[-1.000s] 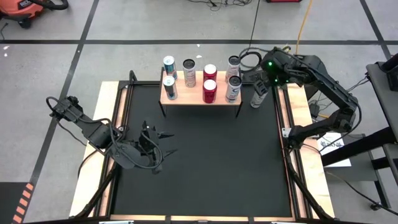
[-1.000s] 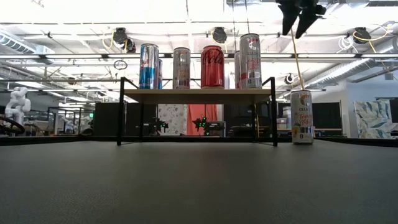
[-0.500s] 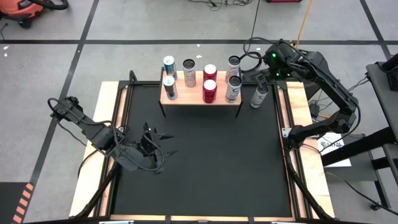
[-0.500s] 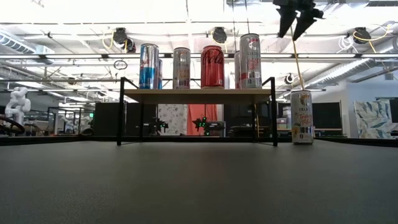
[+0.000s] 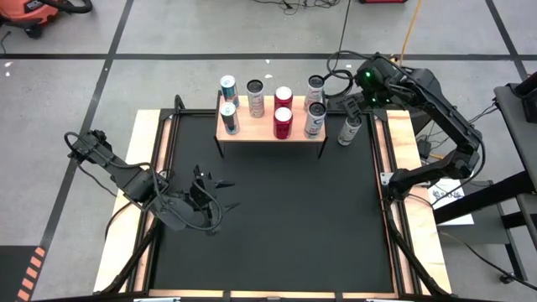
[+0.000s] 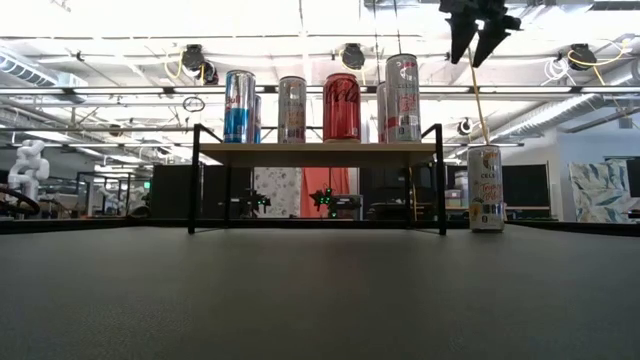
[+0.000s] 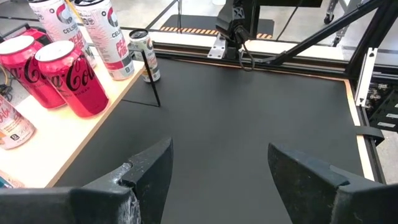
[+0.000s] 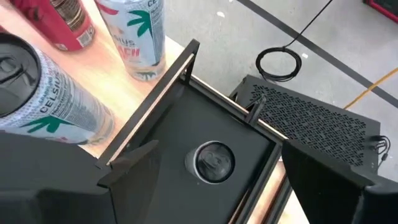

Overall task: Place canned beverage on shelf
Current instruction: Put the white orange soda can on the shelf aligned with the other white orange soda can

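Note:
My right gripper is going to close around the pale can's upper part (image 5: 352,125) (image 8: 200,164), just under its rim, where the pale can stands on the black mat beside the shelf.
The shelf (image 5: 267,130), a light-wood board on thin black legs (image 6: 320,153), stands at the table's far side with several cans upright on it. One pale canned beverage (image 5: 348,131) stands upright on its base on the black mat just right of the shelf (image 6: 486,188). My right gripper (image 5: 351,107) hovers open high above this can (image 8: 213,160), its fingers pointing down at a slant (image 6: 475,55). My left gripper (image 5: 211,195) waits open over the mat's left side, facing its right side.
Two red cans (image 7: 62,68) stand at the shelf's middle, and white cans stand near the shelf's right end. Wooden strips and black rails (image 5: 382,159) edge the mat. A cable coil (image 8: 280,61) lies on the floor beyond the far right corner. The mat's middle and near part (image 5: 277,226) lie bare.
My right arm has swung a little toward the table's far edge above the lone can, then held still. Its fingers stay apart. The cans and the shelf have not moved.

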Tool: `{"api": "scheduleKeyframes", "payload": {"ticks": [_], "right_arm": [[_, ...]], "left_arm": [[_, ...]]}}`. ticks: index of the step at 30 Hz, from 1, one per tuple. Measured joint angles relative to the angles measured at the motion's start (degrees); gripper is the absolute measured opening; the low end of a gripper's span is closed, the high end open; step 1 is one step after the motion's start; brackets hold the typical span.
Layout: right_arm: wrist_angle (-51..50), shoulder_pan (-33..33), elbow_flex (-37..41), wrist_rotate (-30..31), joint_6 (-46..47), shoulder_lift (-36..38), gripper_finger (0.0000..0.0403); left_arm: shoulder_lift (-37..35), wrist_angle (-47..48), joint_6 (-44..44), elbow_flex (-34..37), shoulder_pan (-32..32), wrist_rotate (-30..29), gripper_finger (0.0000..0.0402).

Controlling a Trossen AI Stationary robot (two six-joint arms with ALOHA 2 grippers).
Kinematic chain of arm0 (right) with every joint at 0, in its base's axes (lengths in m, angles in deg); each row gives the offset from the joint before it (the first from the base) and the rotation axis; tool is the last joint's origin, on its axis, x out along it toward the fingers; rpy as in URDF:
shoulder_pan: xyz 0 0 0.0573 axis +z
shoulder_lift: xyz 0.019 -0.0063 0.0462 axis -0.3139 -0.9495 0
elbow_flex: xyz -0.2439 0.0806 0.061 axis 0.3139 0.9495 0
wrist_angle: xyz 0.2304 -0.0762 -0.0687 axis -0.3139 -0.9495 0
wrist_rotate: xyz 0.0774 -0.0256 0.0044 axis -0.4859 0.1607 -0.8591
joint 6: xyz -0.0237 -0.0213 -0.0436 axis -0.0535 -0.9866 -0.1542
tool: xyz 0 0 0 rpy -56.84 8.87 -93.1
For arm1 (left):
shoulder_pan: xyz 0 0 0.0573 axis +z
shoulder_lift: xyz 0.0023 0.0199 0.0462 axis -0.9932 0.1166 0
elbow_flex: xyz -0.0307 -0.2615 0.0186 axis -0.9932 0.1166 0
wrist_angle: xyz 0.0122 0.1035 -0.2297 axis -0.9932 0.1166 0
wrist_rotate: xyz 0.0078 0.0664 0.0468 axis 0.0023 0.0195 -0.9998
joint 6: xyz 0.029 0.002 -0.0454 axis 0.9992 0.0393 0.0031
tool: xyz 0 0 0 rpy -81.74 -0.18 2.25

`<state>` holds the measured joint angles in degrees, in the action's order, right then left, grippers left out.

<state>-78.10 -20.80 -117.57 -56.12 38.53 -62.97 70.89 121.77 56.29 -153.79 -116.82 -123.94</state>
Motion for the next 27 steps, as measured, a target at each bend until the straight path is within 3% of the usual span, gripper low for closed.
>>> {"api": "scheduleKeyframes", "payload": {"ticks": [12,18,27], "right_arm": [[-4.6,0.0,0.0,-0.02,0.12,-0.2,0.0318],[-3.64,0.04,0.0,-0.05,-3.62,-0.2,0.0318],[-1.2,0.04,0.0,-1.51,-1.2,-0.2,0.0318]], "left_arm": [[-0.02,0.0,0.0,0.0,0.0,0.68,0.0262],[-0.02,0.0,0.0,0.0,0.0,0.68,0.0262],[-0.02,0.17,0.03,0.0,0.0,0.68,0.0262]]}}
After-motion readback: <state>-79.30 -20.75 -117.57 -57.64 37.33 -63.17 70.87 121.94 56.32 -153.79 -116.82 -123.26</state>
